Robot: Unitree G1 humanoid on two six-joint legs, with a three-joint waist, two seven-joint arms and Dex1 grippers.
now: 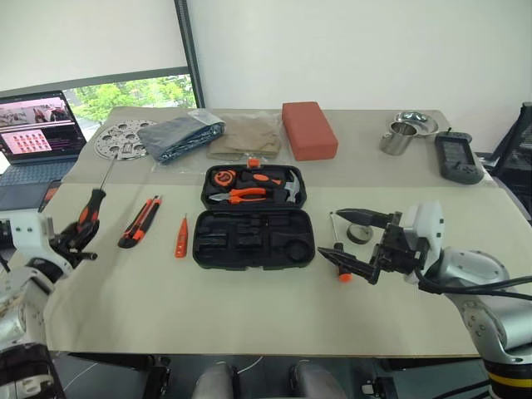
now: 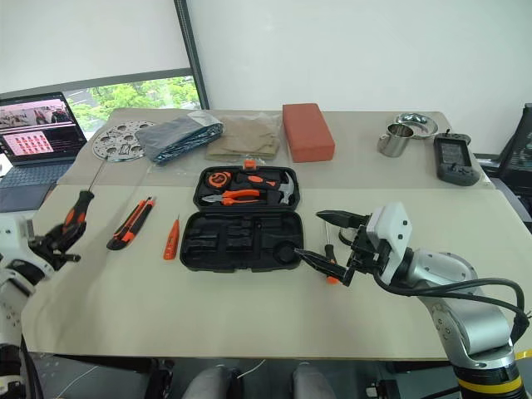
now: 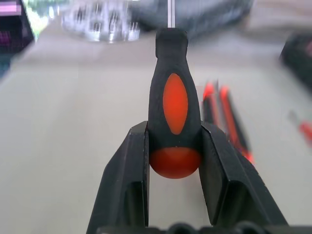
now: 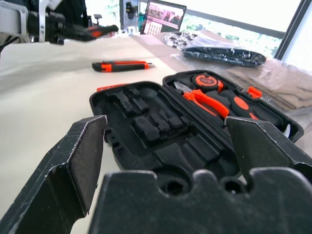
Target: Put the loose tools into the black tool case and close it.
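I'll release the orange-and-black screwdriver from my left gripper in the case's front half [image 1: 242, 218], along the slot nearest the pliers.
The black tool case [image 1: 253, 239] lies open mid-table. Its front half has bare moulded slots, and its far half holds pliers, a hammer and a tape measure. My left gripper [image 3: 173, 129] is shut on the butt of an orange-and-black screwdriver [image 1: 90, 212], held above the table at the left with its shaft pointing away. An orange-and-black slim tool [image 1: 139, 222] and a small orange pen-sized tool [image 1: 181, 236] lie left of the case. My right gripper [image 1: 329, 233] hangs open and empty just right of the case, over another screwdriver [image 1: 342, 264]. A dark tape roll [image 1: 359, 234] lies beside it.
Along the back stand a laptop [image 1: 37, 133], a perforated metal disc [image 1: 125, 137], a dark folded bag [image 1: 184, 133], beige cloth [image 1: 245, 137], a red-orange block [image 1: 307, 129], metal cups [image 1: 407, 133] and a black handheld device [image 1: 455, 158]. Bare tabletop lies in front of the case.
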